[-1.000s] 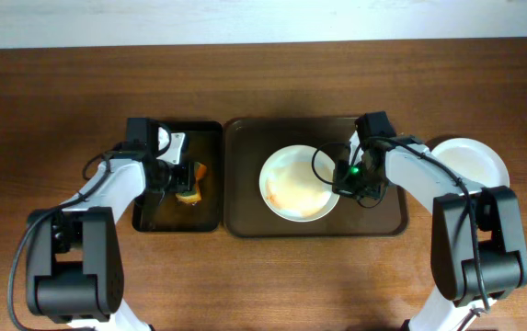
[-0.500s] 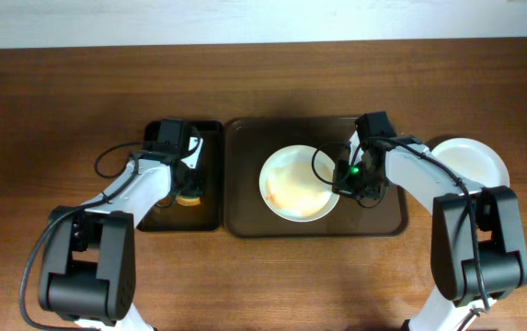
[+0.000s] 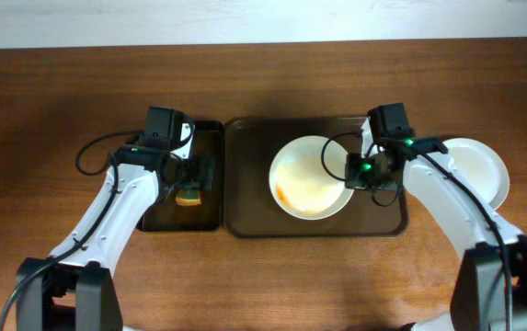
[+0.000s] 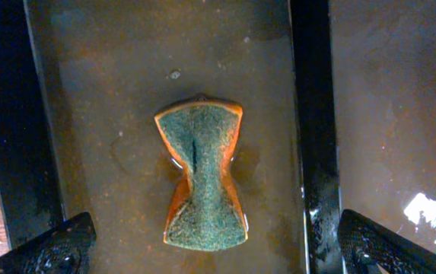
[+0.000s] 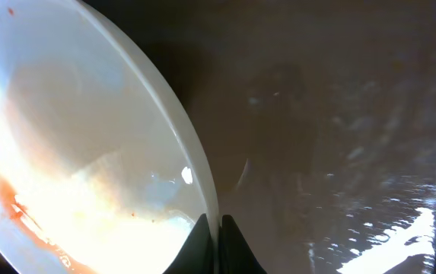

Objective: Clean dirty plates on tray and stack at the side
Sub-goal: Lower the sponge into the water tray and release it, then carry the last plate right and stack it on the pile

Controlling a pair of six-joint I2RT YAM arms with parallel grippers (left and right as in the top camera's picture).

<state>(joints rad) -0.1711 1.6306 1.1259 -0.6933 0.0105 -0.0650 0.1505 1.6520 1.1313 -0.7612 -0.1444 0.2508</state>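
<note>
Next, I let go of the smeared white plate with my right gripper on top of the clean-looking plate (image 3: 472,174) beside the brown tray.
One white plate (image 3: 304,177) with an orange sauce smear near its lower left sits over the dark brown tray (image 3: 245,216). My right gripper (image 3: 356,171) is shut on its right rim. In the right wrist view the fingers (image 5: 218,245) pinch the plate (image 5: 73,144) edge above the wet tray (image 5: 339,137). A second, clean-looking plate (image 3: 480,165) lies on the table right of the tray, partly behind my right arm. My left gripper (image 3: 196,173) is open over the narrow black tray, with an orange-and-green sponge (image 4: 201,176) lying free between its spread fingers.
The narrow black tray (image 3: 210,216) stands just left of the brown tray, wet inside, with the sponge (image 3: 188,196) on its floor. Its raised rim (image 4: 309,114) runs between the two trays. Bare wooden table (image 3: 51,110) surrounds both.
My left gripper has opened and let go of the sponge, which now lies in the black tray. The right gripper has shifted the plate slightly right and up.
</note>
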